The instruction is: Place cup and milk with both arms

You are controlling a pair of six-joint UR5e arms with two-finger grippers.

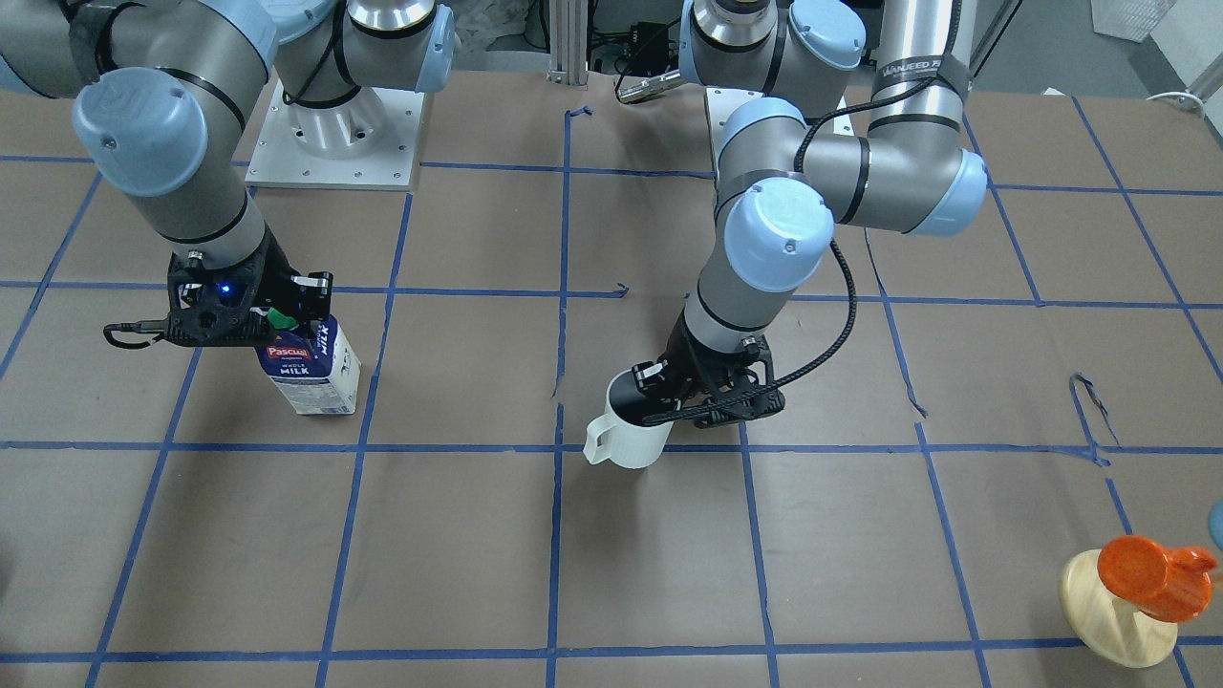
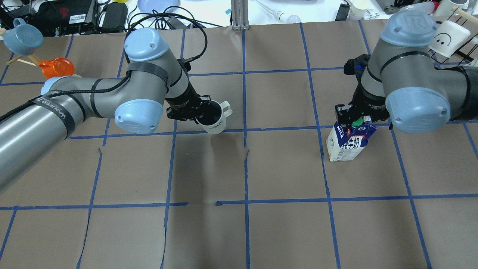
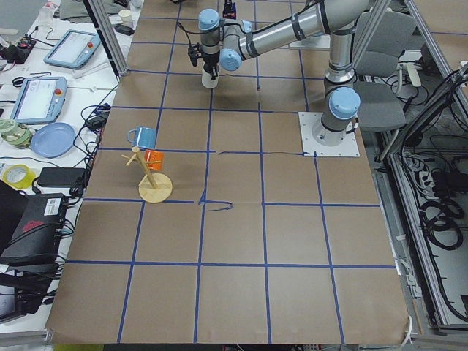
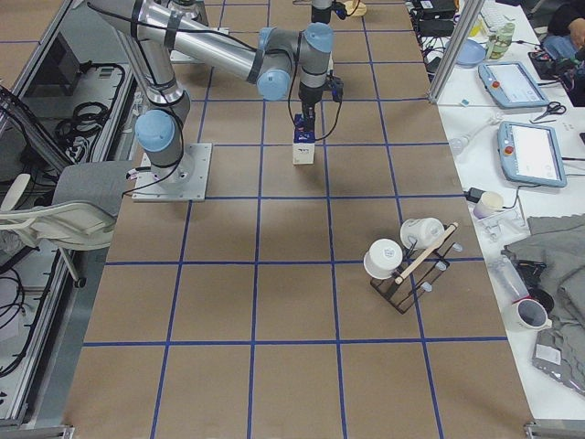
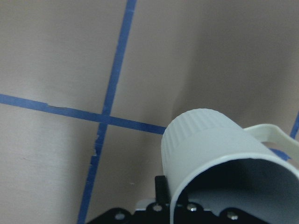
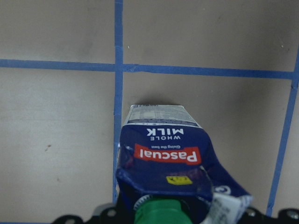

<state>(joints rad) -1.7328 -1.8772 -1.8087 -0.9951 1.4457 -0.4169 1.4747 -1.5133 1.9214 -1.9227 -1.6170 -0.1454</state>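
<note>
My right hand needs to set the milk carton on the blue tape line [image 1: 495,452] beside the crossing near the white cup.
The white cup [image 1: 626,430] with a dark inside hangs tilted in my left gripper [image 1: 680,390], which is shut on its rim, handle pointing away from the arm. It also shows in the overhead view [image 2: 214,118] and fills the left wrist view [image 5: 219,154]. The blue and white milk carton [image 1: 315,368] with a green cap leans tilted under my right gripper [image 1: 277,320], which is shut on its gable top. The carton also shows in the overhead view [image 2: 349,144] and the right wrist view [image 6: 163,158]. I cannot tell whether cup or carton touches the table.
A wooden mug tree with an orange cup [image 1: 1147,573] stands near the table's front corner on my left; a blue cup [image 2: 22,37] hangs on it too. A rack with white cups [image 4: 411,256] stands on my right. Blue tape lines grid the brown table.
</note>
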